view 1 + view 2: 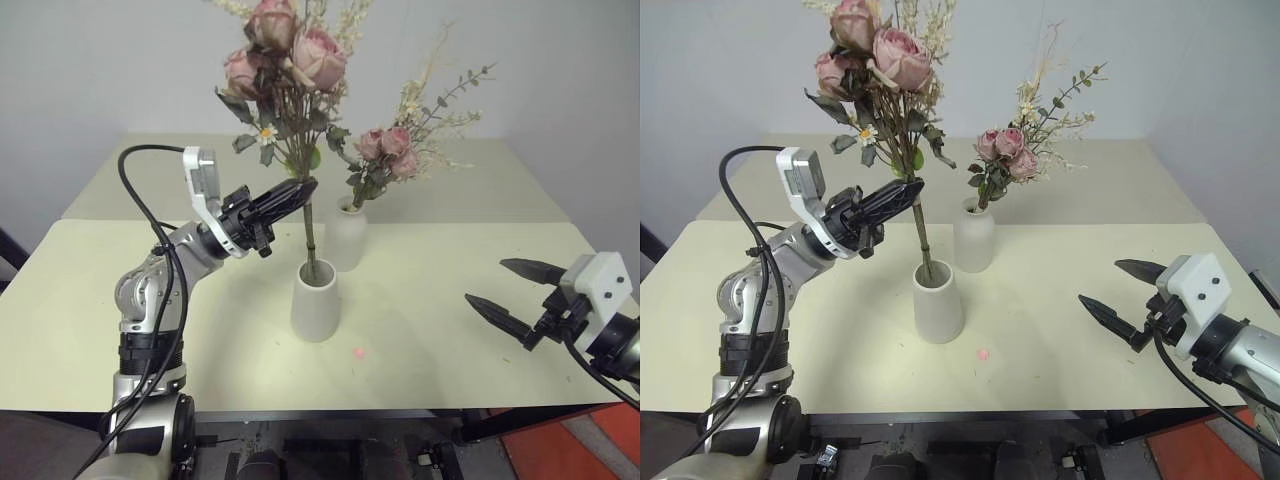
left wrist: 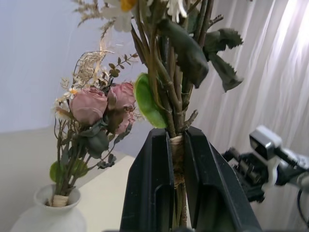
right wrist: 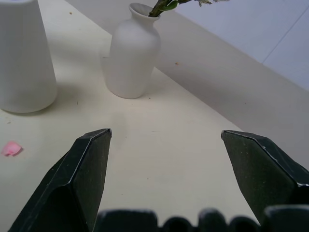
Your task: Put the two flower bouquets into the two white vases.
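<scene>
Next, my left gripper releases the pink-rose bouquet inside the opening of the white cone vase [image 1: 316,276].
My left gripper [image 1: 303,188] is shut on the tied stems of a pink-rose bouquet [image 1: 287,52], held upright with the stem ends dipping into the mouth of the white cone vase [image 1: 315,300] at the table's middle. Seen from the left wrist, the fingers [image 2: 154,183] clamp the stems [image 2: 176,154] at the binding. Behind it stands the white bottle vase [image 1: 346,238] with the second bouquet [image 1: 395,150] standing in its neck. To the right, my right gripper [image 1: 515,292] hovers open over the table with nothing between its fingers; its wrist view shows both vases [image 3: 133,53], [image 3: 24,58].
A small pink petal [image 1: 359,351] lies on the cream table [image 1: 450,340] just in front of the cone vase. A second table surface [image 1: 500,180] stretches behind, against a plain wall.
</scene>
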Motion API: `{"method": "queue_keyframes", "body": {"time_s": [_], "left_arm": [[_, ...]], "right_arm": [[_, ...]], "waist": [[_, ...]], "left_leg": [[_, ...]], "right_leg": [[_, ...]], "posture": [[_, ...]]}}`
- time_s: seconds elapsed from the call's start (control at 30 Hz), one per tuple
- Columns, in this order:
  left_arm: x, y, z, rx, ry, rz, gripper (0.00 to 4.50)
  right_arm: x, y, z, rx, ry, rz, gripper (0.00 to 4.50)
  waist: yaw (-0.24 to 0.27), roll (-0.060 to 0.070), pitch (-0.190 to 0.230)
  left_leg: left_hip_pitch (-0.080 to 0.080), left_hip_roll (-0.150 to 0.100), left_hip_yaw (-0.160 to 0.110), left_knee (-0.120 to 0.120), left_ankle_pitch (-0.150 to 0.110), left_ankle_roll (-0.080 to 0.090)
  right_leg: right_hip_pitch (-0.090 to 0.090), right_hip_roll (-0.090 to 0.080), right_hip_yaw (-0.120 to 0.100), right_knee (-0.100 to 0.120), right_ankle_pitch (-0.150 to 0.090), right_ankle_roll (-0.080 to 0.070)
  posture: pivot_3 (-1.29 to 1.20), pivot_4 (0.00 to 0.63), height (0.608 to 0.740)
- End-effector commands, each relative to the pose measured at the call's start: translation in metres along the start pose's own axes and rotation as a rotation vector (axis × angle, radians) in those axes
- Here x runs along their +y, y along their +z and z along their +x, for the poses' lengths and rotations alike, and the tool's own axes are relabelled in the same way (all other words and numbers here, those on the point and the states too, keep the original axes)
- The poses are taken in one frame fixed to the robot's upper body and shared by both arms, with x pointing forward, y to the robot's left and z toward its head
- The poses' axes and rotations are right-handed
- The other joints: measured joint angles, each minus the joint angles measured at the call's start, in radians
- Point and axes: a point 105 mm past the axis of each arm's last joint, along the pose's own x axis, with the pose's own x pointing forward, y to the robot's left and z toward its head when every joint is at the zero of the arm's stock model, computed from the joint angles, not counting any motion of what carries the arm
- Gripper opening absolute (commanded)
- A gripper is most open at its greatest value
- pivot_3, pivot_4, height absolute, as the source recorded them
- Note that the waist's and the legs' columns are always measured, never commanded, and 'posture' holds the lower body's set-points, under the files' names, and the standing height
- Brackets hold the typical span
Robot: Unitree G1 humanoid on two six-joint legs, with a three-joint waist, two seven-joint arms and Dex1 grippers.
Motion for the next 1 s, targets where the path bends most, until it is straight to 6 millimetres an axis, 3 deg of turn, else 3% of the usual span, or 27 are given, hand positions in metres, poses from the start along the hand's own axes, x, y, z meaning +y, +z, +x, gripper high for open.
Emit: {"method": "queue_keyframes", "body": {"time_s": [0.03,0.4,1.0], "left_arm": [[-0.002,-0.006,0.0,0.03,-0.03,0.061,0.08],[-0.011,-0.022,-0.001,0.09,-0.091,0.116,0.08],[-0.025,-0.013,0.008,0.067,-0.149,0.194,0.08]], "right_arm": [[-0.002,0.012,-0.001,-0.042,-0.024,-0.048,4.3],[-0.001,0.011,-0.002,-0.036,-0.028,-0.047,4.3],[-0.002,0.009,-0.001,-0.036,-0.036,-0.047,4.3]], "waist": [[0.001,0.0,0.0],[0.002,0.0,0.0],[0.001,0.0,0.0]], "left_leg": [[0.0,0.0,0.0,0.0,0.0,0.0],[0.0,0.0,0.0,0.0,0.0,0.0],[0.0,0.0,0.0,0.0,0.0,0.0]], "right_leg": [[0.0,0.0,0.0,0.0,0.0,0.0],[0.0,0.0,0.0,0.0,0.0,0.0],[0.0,0.0,0.0,0.0,0.0,0.001]], "posture": [[0.0,0.15,0.74],[0.0,0.15,0.74],[0.0,0.15,0.74]]}}
